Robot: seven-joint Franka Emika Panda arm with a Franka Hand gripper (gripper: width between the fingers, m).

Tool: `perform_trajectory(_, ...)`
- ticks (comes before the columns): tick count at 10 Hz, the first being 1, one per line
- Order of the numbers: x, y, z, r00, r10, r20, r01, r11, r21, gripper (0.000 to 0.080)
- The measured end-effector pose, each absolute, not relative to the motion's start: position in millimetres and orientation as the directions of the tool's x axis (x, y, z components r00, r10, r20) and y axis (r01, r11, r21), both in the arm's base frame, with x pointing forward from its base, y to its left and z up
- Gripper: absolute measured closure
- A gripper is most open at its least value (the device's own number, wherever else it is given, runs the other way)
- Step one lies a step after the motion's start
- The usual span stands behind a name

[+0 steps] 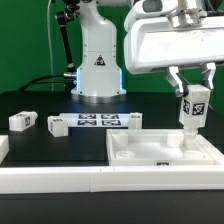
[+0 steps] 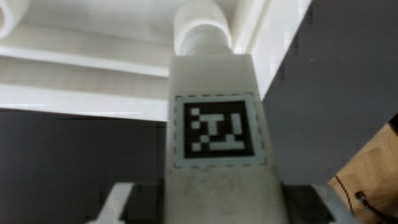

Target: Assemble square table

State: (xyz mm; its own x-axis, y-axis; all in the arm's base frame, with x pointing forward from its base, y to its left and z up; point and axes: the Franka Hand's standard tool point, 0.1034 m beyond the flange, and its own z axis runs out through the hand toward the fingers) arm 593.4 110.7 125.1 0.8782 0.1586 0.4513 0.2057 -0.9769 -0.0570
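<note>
The robot's gripper needs to lower the white tagged leg, held upright above the tabletop's corner [image 1: 196, 151] [image 2: 203, 35], before it is time to release it.
The white square tabletop [image 1: 160, 150] lies at the exterior view's right, rim up, with raised corner sockets. My gripper [image 1: 190, 88] is shut on a white tagged leg [image 1: 191, 110] and holds it upright over the tabletop's near right corner. In the wrist view the leg [image 2: 219, 120] fills the middle, its marker tag facing the camera, its far end at a rounded socket [image 2: 210, 35] of the tabletop. Three more legs lie on the black surface: one [image 1: 22, 121] at the far left, one [image 1: 57, 125] beside it, one [image 1: 133, 121] behind the tabletop.
The marker board [image 1: 98, 122] lies flat in front of the arm's white base [image 1: 97, 70]. A long white rail [image 1: 70, 180] runs along the front edge of the black surface. Black cables trail at the left.
</note>
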Motion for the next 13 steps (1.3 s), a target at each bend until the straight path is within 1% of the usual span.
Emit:
perform_trajectory(3, 592.9, 110.5, 123.0, 0.880, 0.159, 0.448, 0.206, -0.977, -0.057, 0.0509)
perform_trajectory(4, 594.4, 109.3, 119.5, 0.879, 0.168, 0.446, 0.214, -0.975, -0.054, 0.0509)
perform_trajectory(7, 607.7, 112.0, 115.7, 0.876, 0.163, 0.454, 0.212, -0.975, -0.059, 0.0509)
perform_trajectory(10, 608.6, 116.8, 103.9, 0.879, 0.165, 0.447, 0.215, -0.974, -0.065, 0.0509)
perform_trajectory(13, 606.8, 116.0, 97.7, 0.882, 0.163, 0.443, 0.213, -0.975, -0.066, 0.0509)
